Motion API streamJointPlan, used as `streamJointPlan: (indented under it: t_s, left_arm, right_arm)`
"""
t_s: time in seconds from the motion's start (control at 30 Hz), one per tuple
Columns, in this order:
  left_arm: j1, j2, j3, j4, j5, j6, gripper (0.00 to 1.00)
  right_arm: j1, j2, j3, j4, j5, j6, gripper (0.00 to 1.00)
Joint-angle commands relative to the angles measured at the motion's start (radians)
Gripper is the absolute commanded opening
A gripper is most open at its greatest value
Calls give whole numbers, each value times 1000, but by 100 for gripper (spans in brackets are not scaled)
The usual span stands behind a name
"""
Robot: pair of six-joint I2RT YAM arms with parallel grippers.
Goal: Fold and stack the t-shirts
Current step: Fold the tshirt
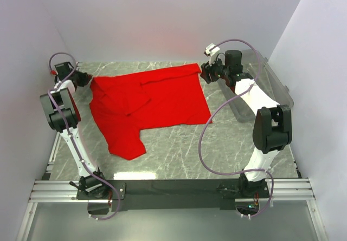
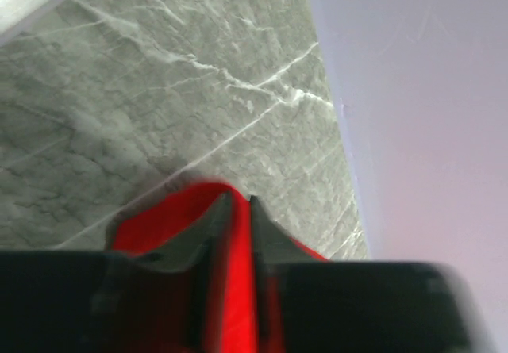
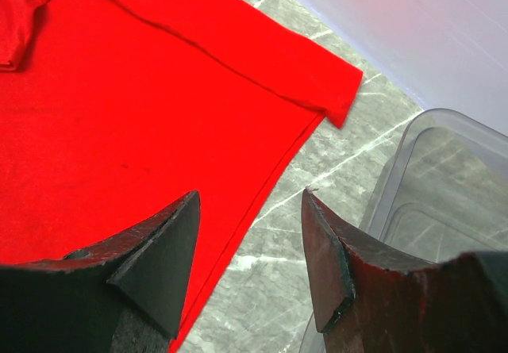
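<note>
The fingers of my right gripper need to next go to the red t-shirt's near corner point(image 1: 210, 122), the one toward the clear plastic bin, and close there.
The red t-shirt point(image 1: 146, 108) lies spread on the marble table, partly folded, with a sleeve pointing toward the near left. At its far left corner, my left gripper point(image 1: 89, 79) is shut on a fold of the cloth. In the left wrist view, red t-shirt fabric point(image 2: 159, 222) fills the narrow slit between the two fingers of the left gripper point(image 2: 240, 200). My right gripper point(image 1: 205, 73) hovers open at the shirt's far right corner. The right wrist view shows the right gripper point(image 3: 250, 198) with jaws wide apart over the t-shirt point(image 3: 119, 115) edge, holding nothing.
A clear plastic bin point(image 1: 271, 78) stands at the right, close beside the right arm; its rim point(image 3: 444, 178) shows just past the right finger. White walls close in at the back and both sides. Bare marble lies in front of the shirt.
</note>
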Motion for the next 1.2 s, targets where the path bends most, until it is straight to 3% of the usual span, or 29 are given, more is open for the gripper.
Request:
streamJointPlan:
  t_s: [0.0,0.1,0.27,0.47,0.6,0.67,0.77,0.8,0.9,1.0,1.17]
  left_arm:
    - [17,-69,15,25,-59,31,23]
    - [17,-96,24,-41,-118,60,34]
    - [18,-164,-2,-84,-225,109,33]
    - [23,-326,-199,-21,-80,117,33]
    - [23,-527,-369,-119,-1,160,35]
    - [21,-634,-541,-130,-7,160,40]
    - [25,-857,-756,-130,0,131,60]
    - [28,-958,-804,-135,3,120,72]
    - [52,-1123,-974,-111,69,35,85]
    - [71,-1221,-1065,-165,108,-19,85]
    - [71,-1287,-1065,-474,-65,1,81]
  right_arm:
    - [-8,-24,23,13,-6,-5,61]
    - [-8,-25,18,14,-5,-8,61]
    - [-8,-31,15,13,-8,-10,61]
    - [-9,-54,4,-64,-54,-105,61]
    - [-31,-77,-6,-287,-209,-400,56]
    - [-60,-93,-17,-481,-313,-653,56]
    - [-84,-114,-87,-706,-339,-993,58]
    - [-87,-120,-108,-743,-332,-1112,58]
    - [-86,-134,-183,-825,-287,-1234,64]
    - [-66,-131,-235,-826,-226,-1298,65]
    - [-13,-116,-287,-767,-183,-1288,67]
